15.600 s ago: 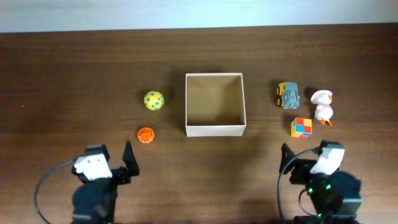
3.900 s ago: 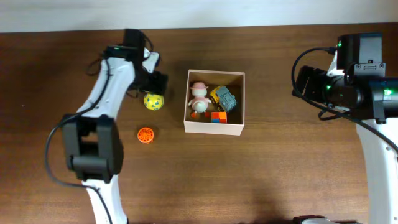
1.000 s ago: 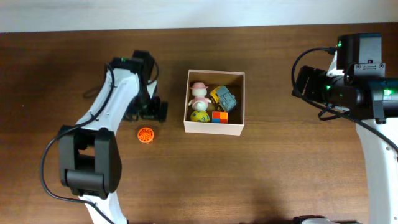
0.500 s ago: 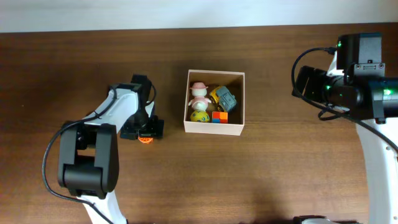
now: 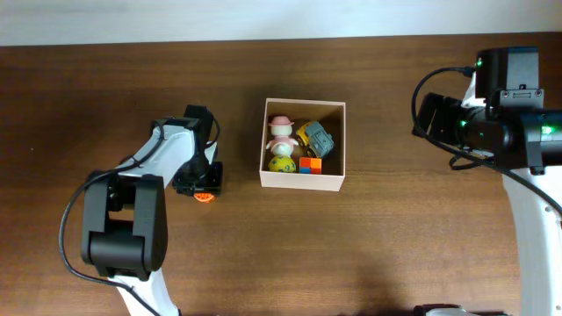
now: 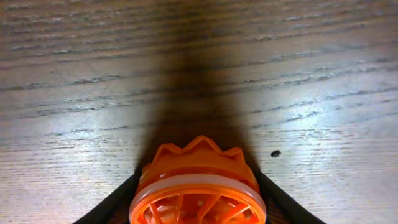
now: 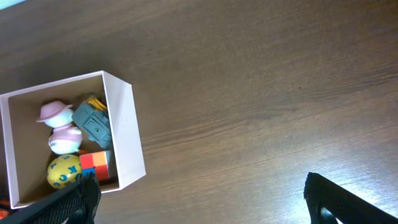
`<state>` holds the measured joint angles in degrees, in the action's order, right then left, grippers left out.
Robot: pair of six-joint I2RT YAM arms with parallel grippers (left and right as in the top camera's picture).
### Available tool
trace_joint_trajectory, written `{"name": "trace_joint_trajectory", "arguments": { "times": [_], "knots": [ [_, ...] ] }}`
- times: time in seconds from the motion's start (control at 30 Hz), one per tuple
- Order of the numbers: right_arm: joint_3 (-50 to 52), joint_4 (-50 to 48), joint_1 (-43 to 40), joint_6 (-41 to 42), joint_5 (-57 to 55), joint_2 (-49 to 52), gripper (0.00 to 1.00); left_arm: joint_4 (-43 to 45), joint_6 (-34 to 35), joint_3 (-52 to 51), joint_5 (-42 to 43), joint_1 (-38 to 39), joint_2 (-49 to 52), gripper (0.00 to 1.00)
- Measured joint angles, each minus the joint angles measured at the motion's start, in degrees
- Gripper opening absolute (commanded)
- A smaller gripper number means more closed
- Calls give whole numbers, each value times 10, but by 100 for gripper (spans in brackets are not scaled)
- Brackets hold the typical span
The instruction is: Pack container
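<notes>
The robot's left gripper needs to release the orange toy in the container (image 5: 302,152), between the pink duck and the coloured cube.
The container (image 5: 303,182) is a square cream-white box at the table's middle. Inside lie a pink duck (image 5: 281,132), a grey car (image 5: 316,139), a yellow ball (image 5: 281,163) and a coloured cube (image 5: 307,164). Left of the box, an orange wheel-shaped toy (image 5: 205,197) rests on the table. My left gripper (image 5: 199,182) is down over it. In the left wrist view both dark fingers (image 6: 109,208) press the sides of the orange toy (image 6: 198,180). My right gripper (image 7: 199,183) hangs wide open, high to the right of the container (image 7: 124,130), holding nothing.
Dark wood tabletop (image 5: 378,246) runs all round the box. A pale strip (image 5: 281,17) marks the table's far edge. The right arm's body (image 5: 509,96) stands at the right side.
My left gripper slid down and left from beside the box onto the orange toy, and its fingers closed in against it. Earlier, the right arm moved up on the right, and the duck, car, ball and cube went from the table into the box.
</notes>
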<state>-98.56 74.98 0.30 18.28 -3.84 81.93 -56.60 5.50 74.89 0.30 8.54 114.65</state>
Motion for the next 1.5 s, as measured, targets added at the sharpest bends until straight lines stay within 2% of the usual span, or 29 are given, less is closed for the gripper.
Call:
{"name": "trace_joint_trajectory", "arguments": {
  "times": [0.17, 0.33, 0.53, 0.8, 0.87, 1.03, 1.07, 1.13, 1.17, 1.2, 1.33, 1.5],
  "knots": [
    [0, 0, 0, 0, 0, 0, 99, -73, 0, 62, 14, 0, 0, 47],
    [0, 0, 0, 0, 0, 0, 99, -146, 0, 218, 44, 12, -4, 47],
    [0, 0, 0, 0, 0, 0, 99, -152, 0, 353, 62, 96, -40, 48],
    [0, 0, 0, 0, 0, 0, 99, -83, 2, 354, 60, 238, -40, 49],
    [0, 0, 0, 0, 0, 0, 98, -76, 3, 354, 48, 258, -24, 54],
    [0, 0, 0, 0, 0, 0, 99, -70, 6, 352, 31, 282, 42, 54],
    [0, 0, 0, 0, 0, 0, 99, -68, 6, 350, 28, 283, 58, 56],
    [0, 0, 0, 0, 0, 0, 99, -66, 7, 346, 25, 282, 80, 70],
    [0, 0, 0, 0, 0, 0, 99, -67, 6, 344, 23, 281, 87, 94],
    [0, 0, 0, 0, 0, 0, 99, -69, 6, 344, 22, 280, 91, 99],
    [0, 0, 0, 0, 0, 0, 99, -112, 12, 370, 22, 265, 90, 99],
    [0, 0, 0, 0, 0, 0, 99, -209, 12, 482, 22, 221, 73, 99]
  ]
}}
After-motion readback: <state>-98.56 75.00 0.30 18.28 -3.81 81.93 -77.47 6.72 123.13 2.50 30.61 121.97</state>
